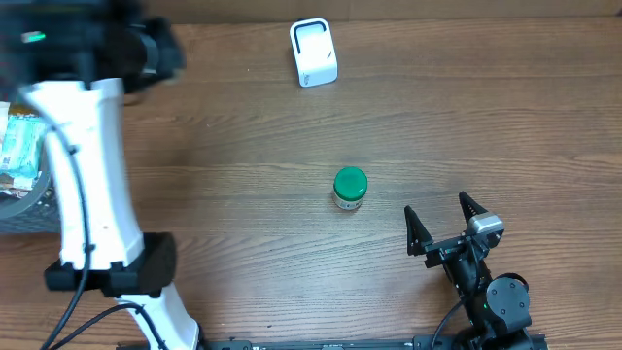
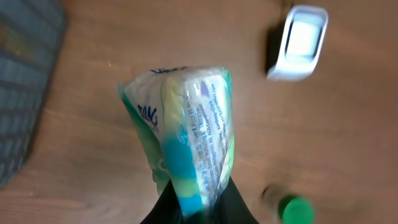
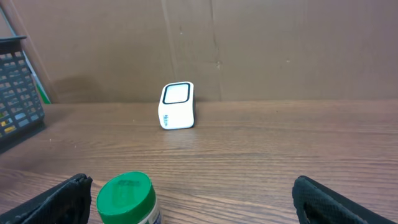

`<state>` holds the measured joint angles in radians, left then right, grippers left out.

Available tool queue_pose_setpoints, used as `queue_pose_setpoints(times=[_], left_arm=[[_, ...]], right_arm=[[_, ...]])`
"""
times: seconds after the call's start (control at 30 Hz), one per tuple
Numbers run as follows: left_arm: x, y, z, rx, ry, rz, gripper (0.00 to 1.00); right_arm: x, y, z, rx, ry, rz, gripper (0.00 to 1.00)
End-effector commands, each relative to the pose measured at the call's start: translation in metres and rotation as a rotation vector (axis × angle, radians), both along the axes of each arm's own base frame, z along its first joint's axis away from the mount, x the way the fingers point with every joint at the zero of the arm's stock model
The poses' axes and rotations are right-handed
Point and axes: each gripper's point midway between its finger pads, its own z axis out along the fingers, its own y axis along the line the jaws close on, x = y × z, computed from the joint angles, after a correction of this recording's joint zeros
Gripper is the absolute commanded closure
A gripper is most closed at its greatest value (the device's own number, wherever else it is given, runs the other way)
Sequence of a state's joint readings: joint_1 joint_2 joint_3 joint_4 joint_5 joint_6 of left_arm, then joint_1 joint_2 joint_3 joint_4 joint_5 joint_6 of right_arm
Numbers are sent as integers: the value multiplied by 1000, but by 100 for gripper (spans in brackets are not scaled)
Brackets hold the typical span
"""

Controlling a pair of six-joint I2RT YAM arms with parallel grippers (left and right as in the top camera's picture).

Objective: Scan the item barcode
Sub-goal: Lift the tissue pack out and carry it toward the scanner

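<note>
My left gripper should put the soft packet down on the bare table (image 1: 254,190) between the basket and the green-lidded jar.
My left gripper (image 2: 199,210) is shut on a soft packet (image 2: 186,130) printed in white, blue and green, which stands up from the fingers with its small print facing the camera. The left wrist view is blurred. Below it lie the white scanner (image 2: 301,40) at the upper right and a green-lidded jar (image 2: 295,210) at the lower right. In the overhead view the scanner (image 1: 314,52) stands at the table's back and the jar (image 1: 350,188) at its middle. My right gripper (image 1: 447,219) rests open near the front right, nearer the front than the jar (image 3: 127,199) and facing the scanner (image 3: 177,106).
A dark plastic basket (image 1: 17,199) holding more packets sits at the left edge, also seen in both wrist views (image 3: 18,93). My white left arm (image 1: 87,165) rises over the table's left side. A brown wall stands behind the scanner.
</note>
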<state>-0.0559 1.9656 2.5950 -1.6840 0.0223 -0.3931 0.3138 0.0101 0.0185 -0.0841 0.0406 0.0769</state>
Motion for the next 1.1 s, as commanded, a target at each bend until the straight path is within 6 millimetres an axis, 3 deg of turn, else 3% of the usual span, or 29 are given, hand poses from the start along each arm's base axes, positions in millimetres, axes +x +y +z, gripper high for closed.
queue_pose_setpoints(times=[0.0, 0.2, 0.23, 0.3, 0.4, 0.5, 0.8, 1.07], left_arm=[[-9, -19, -38, 146, 126, -1, 96], [-23, -54, -107, 259, 294, -75, 96], [-26, -63, -130, 274, 332, -99, 96], [-28, -72, -157, 288, 362, -123, 96], [-37, -81, -203, 333, 407, -158, 96], [-43, -85, -231, 346, 427, -177, 96], [-56, -54, -278, 515, 442, -151, 96], [-63, -51, -298, 512, 447, -153, 96]], right_arm=[[1, -1, -3, -6, -1, -5, 0], [1, -1, -3, -6, -1, -5, 0], [1, -1, -3, -6, -1, -5, 0], [1, -1, -3, -6, -1, -5, 0], [1, -1, -3, -6, -1, -5, 0], [1, -1, -3, -6, -1, -5, 0], [1, -1, -3, -6, -1, -5, 0], [1, -1, -3, -6, -1, -5, 0]])
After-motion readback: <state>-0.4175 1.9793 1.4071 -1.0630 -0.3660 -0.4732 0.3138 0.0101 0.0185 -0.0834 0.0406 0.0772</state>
